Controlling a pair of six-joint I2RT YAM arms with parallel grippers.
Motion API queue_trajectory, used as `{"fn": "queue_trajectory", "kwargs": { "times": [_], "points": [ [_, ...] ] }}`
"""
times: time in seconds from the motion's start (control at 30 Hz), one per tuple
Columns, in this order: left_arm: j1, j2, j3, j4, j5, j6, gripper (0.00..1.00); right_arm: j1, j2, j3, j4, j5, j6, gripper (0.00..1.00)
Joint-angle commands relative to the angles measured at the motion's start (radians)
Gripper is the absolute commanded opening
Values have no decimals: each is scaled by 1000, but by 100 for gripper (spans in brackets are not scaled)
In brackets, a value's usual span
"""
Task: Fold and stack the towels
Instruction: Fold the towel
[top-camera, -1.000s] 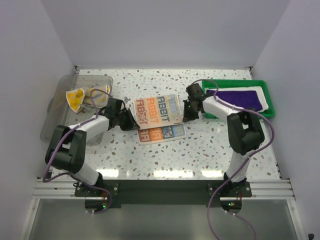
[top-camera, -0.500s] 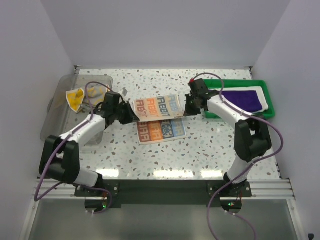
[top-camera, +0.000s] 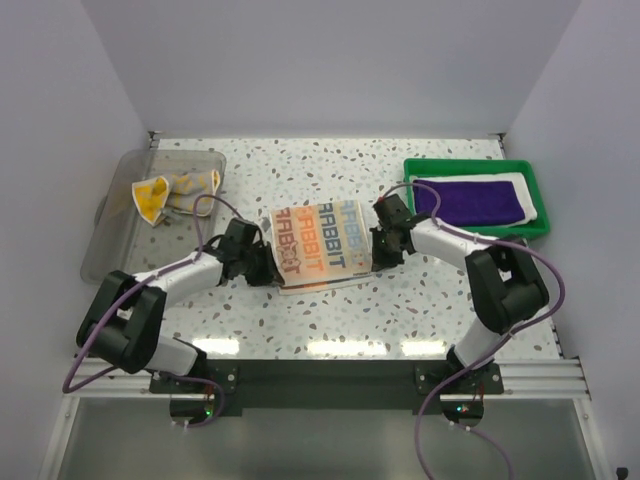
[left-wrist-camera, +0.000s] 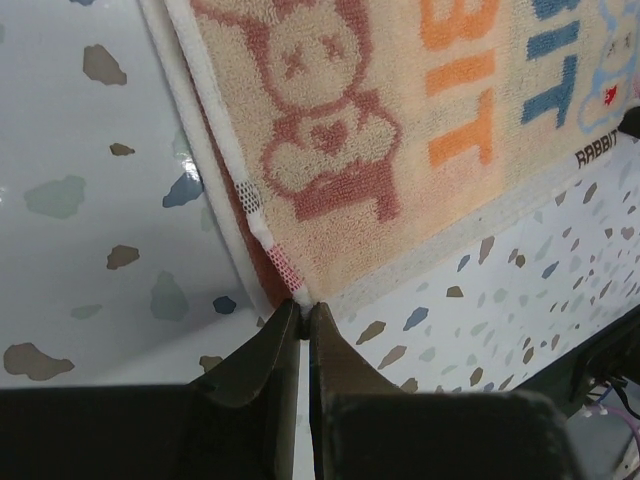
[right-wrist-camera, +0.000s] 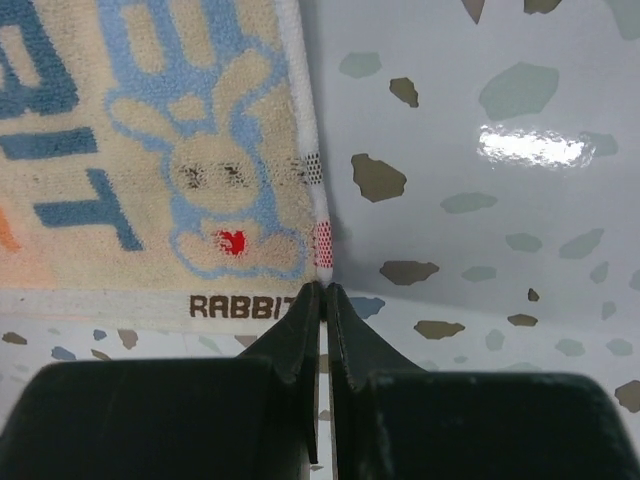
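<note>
I should open my left gripper to release the pale towel's corner at the near edge of its lower layer (top-camera: 287, 297) (left-wrist-camera: 338, 328).
The pale towel with orange, blue and red block letters (top-camera: 322, 243) lies folded over itself in the middle of the table. My left gripper (top-camera: 266, 262) is shut on its near left corner. In the left wrist view the jaws (left-wrist-camera: 304, 308) pinch the white hem tip below the red rabbit print (left-wrist-camera: 330, 160). My right gripper (top-camera: 378, 248) is shut on the near right corner, and in the right wrist view (right-wrist-camera: 325, 290) it nips the hem beside the blue rabbit (right-wrist-camera: 200, 190). The purple towel (top-camera: 470, 200) lies folded on the white towel (top-camera: 528, 190).
A green tray (top-camera: 470, 163) at the back right holds the purple and white towels. A clear plastic bin (top-camera: 110, 250) at the left holds a crumpled yellow and white cloth (top-camera: 165, 195). Speckled tabletop surrounds the folded towel.
Both grippers carried the held edge of the lettered towel down and toward the near side, laying the raised half over the half on the table. Both stayed shut.
</note>
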Motion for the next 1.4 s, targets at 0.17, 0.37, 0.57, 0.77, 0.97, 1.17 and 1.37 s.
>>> {"fn": "queue_trajectory", "kwargs": {
  "times": [0.17,0.37,0.57,0.77,0.97,1.17,1.37],
  "points": [
    [0,5,-1,14,-46,29,0,-17,33,-21,52,111,-1,0],
    [0,-23,66,-56,-86,41,0,-17,-18,40,-12,134,-11,0],
    [-5,-119,187,-204,-107,62,0,-17,-119,137,-140,102,-31,0],
    [-9,-188,99,-244,-80,82,0,11,-174,64,-138,58,-27,0],
    [-22,-135,-1,-160,-17,81,0,14,-104,-13,-62,74,-19,0],
    [-40,-69,-44,-100,-20,84,0,14,-19,-55,9,99,-16,0],
    [-60,-62,-60,-98,-37,78,4,14,-10,-75,23,113,-21,0]
  ]
}}
